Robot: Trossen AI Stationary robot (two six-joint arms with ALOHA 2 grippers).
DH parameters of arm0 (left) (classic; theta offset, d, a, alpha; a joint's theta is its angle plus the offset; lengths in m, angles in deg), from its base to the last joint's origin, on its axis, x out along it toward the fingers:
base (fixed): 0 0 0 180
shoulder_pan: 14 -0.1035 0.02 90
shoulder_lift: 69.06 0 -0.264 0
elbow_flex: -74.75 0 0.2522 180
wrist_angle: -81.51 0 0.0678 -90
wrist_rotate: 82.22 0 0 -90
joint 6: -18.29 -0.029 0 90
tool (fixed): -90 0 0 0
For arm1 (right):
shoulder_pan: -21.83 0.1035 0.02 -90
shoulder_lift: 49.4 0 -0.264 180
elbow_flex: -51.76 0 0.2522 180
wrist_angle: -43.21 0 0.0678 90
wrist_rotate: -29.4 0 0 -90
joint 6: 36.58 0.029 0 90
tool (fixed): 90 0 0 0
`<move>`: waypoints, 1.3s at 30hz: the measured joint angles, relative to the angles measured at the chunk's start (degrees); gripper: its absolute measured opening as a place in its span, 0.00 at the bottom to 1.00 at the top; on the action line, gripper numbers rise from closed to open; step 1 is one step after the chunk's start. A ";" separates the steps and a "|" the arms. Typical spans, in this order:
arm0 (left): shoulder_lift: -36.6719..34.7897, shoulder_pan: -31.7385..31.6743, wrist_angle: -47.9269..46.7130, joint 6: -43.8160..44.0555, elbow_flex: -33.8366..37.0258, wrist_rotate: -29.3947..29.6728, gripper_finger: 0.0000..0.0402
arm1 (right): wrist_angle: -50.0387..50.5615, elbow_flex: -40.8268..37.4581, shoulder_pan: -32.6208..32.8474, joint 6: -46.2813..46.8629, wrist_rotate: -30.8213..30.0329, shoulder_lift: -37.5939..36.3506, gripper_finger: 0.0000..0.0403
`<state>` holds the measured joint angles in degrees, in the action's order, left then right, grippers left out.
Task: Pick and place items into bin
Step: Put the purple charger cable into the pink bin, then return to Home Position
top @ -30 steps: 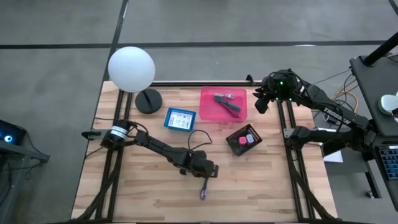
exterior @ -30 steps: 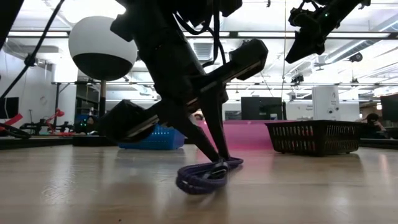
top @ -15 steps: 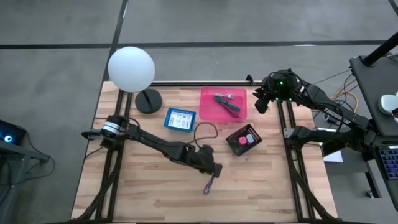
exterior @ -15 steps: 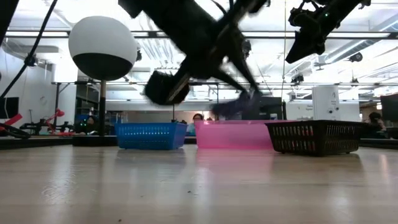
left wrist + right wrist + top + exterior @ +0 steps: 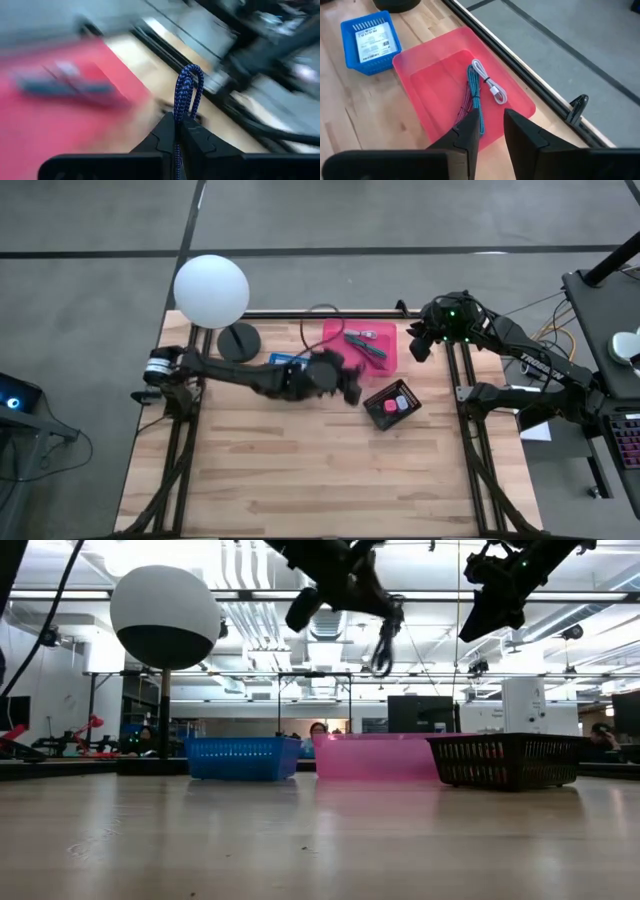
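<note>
I will use my left gripper to set the purple-blue cord, now hanging high beside the pink bin, down against the teal and maroon cord bundle (image 5: 357, 354) (image 5: 57, 111) in the pink bin.
My left gripper (image 5: 349, 383) is high over the table, beside the pink bin's (image 5: 335, 360) near left corner, and is shut on a purple-blue braided cord (image 5: 187, 90). In the low view the cord (image 5: 382, 645) hangs in the air. The pink bin (image 5: 440, 75) holds a teal and maroon cord bundle (image 5: 473, 102) and a white cable (image 5: 487, 82), all lying on its floor. My right gripper (image 5: 490, 127) is open and hovers above the bin's far right side (image 5: 420, 340), touching nothing. My left gripper pinches the purple-blue cord between its two fingers. A folded loop of the cord (image 5: 189, 80) sticks out past the fingertips (image 5: 165, 125). The cord is lifted clear of the table and dangles below the gripper as a loop (image 5: 383, 655).
A blue basket (image 5: 290, 370) with a printed card sits left of the pink bin, partly under my left arm. A black basket (image 5: 392, 404) holding something pink stands near the bin's near right corner. The white globe lamp (image 5: 211, 290) is at the far left corner.
My left gripper has risen from the table near its near edge and swung toward the far edge, to the pink bin, staying shut. The purple-blue cord, which lay on the wood a second ago, has been lifted clear and carried along.
</note>
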<state>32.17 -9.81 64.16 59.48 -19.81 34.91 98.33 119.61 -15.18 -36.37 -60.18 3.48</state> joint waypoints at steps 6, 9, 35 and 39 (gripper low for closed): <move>-0.14 -6.29 3.73 -20.93 -0.73 9.12 0.00 | 0.15 0.00 0.00 3.92 0.00 0.00 0.17; 0.03 -9.67 5.80 -28.61 0.16 9.41 0.00 | 0.27 0.00 0.00 5.61 0.03 0.00 0.17; 6.36 -22.58 6.16 -35.60 0.86 -18.51 0.24 | 0.22 0.00 0.02 15.92 0.01 0.02 0.17; 4.99 -22.48 5.92 -35.64 0.95 -25.34 0.34 | 0.19 -0.02 0.02 15.93 0.01 0.02 0.17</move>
<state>37.17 -32.29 70.07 23.84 -18.86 9.57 98.52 119.59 -15.16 -20.44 -60.17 3.50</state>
